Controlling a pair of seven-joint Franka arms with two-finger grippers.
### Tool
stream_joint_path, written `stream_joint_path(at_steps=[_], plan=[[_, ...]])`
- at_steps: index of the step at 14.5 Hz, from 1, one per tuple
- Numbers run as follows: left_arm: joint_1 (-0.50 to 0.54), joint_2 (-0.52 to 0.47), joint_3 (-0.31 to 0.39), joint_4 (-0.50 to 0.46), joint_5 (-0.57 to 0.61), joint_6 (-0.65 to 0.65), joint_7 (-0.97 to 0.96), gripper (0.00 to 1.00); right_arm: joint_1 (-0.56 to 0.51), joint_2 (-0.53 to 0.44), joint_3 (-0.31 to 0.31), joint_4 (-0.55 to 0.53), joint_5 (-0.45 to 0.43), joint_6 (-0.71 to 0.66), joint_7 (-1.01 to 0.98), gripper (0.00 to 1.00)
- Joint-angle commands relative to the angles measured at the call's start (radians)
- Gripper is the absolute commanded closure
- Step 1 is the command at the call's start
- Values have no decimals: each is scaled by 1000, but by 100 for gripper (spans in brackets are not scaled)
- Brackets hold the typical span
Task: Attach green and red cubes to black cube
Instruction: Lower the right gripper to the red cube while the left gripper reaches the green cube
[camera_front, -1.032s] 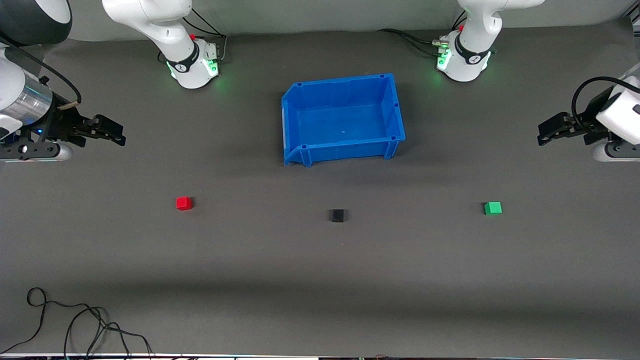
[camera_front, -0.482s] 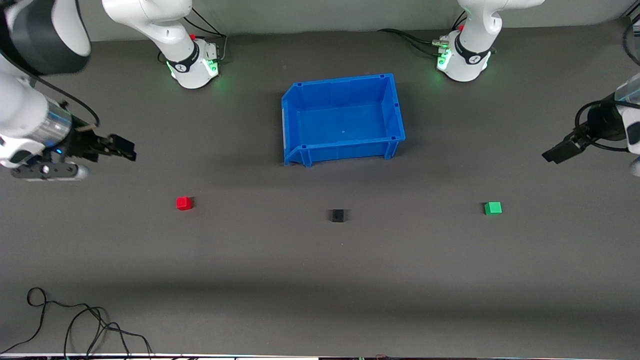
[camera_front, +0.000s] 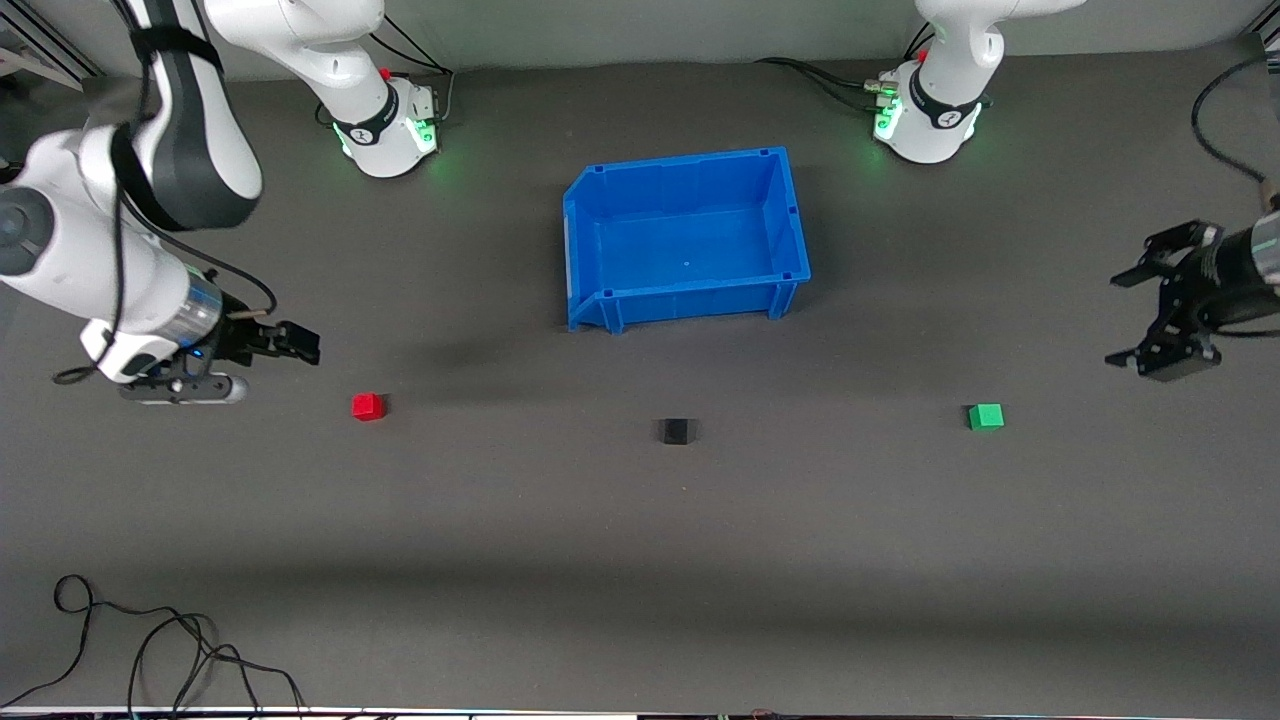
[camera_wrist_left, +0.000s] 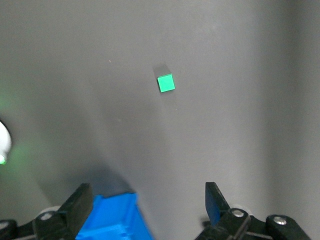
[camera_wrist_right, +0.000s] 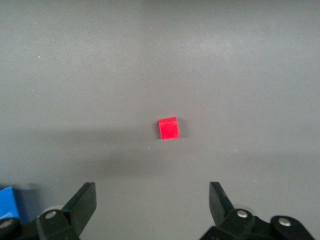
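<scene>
My right gripper is to go to the red cube next and close its fingers on the red cube's opposite sides (camera_front: 368, 407) (camera_wrist_right: 169, 128).
The red cube (camera_front: 368, 406), the black cube (camera_front: 676, 431) and the green cube (camera_front: 986, 417) lie apart in a row on the dark table. The black cube is in the middle. My right gripper (camera_front: 303, 345) is open and empty, over the table beside the red cube, toward the right arm's end. The red cube (camera_wrist_right: 169, 128) lies ahead of its open fingers in the right wrist view. My left gripper (camera_front: 1128, 317) is open and empty over the table near the green cube. The green cube (camera_wrist_left: 166, 83) shows well ahead of it in the left wrist view.
An empty blue bin (camera_front: 790, 215) stands farther from the front camera than the black cube. Its corner shows in the left wrist view (camera_wrist_left: 112, 220). A loose black cable (camera_front: 150, 650) lies at the front edge toward the right arm's end. The arm bases stand along the back edge.
Both arms have come down toward their cubes. The right gripper came down toward the red cube. The left gripper has turned and neared the green cube. No cube moved.
</scene>
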Motion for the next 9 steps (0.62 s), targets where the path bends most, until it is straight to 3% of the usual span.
stream_joint_path(at_steps=[1, 6, 9], plan=[[21, -16, -5, -153, -50, 149, -70, 0, 12, 37, -10, -66, -17, 121, -8, 0], [31, -1, -5, -420, -110, 515, -53, 0, 11, 120, -12, -201, -17, 406, -11, 0], [31, 88, -7, -445, -118, 626, -53, 0, 11, 192, -12, -213, -17, 507, -11, 0]])
